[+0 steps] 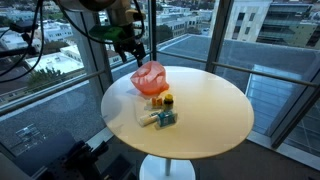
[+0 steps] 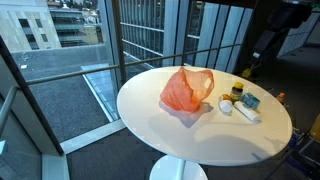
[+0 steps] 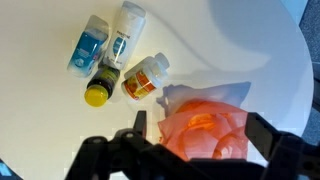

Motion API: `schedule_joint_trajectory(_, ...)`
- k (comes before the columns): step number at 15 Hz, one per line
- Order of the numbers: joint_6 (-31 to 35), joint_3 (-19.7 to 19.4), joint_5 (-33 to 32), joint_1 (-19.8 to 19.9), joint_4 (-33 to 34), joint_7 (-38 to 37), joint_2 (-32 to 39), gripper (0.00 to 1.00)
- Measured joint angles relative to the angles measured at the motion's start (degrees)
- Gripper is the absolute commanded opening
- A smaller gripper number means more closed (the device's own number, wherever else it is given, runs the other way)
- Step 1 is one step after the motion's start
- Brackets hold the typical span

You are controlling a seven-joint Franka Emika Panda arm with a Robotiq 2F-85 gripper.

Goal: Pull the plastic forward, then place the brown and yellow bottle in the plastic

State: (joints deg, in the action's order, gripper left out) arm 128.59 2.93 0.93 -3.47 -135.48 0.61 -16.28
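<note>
I should next close my gripper on the orange plastic bag's top edge [image 1: 162, 71] [image 3: 170, 138], on the side toward the brown bottle's yellow cap, to pull it forward.
An orange plastic bag [image 1: 149, 77] stands crumpled on the round cream table [image 1: 215, 115]; it also shows in the other exterior view [image 2: 186, 90] and in the wrist view [image 3: 203, 128]. The brown bottle with a yellow cap [image 3: 101, 84] lies among other bottles next to the bag; it shows too in both exterior views [image 1: 167, 100] [image 2: 237, 92]. My gripper [image 3: 196, 128] is open, hovering above the bag with a finger on each side of it, not touching it. In an exterior view the gripper [image 1: 132, 46] hangs just above the bag's far side.
A blue bottle [image 3: 86, 48], a white bottle [image 3: 125, 32] and an orange-labelled jar [image 3: 143, 78] lie beside the brown bottle. The table edge curves close behind the bag [image 3: 290, 60]. Glass walls and window frames surround the table.
</note>
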Motion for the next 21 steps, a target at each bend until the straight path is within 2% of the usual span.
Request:
schedule_joint_trajectory(11,15.9,-0.2,-1.6,1.2,1.0,-2.0,12.2,1.00)
schedule_joint_trajectory(21,18.7,-1.2,-3.9,1.7,9.2,-5.0,23.4,1.00)
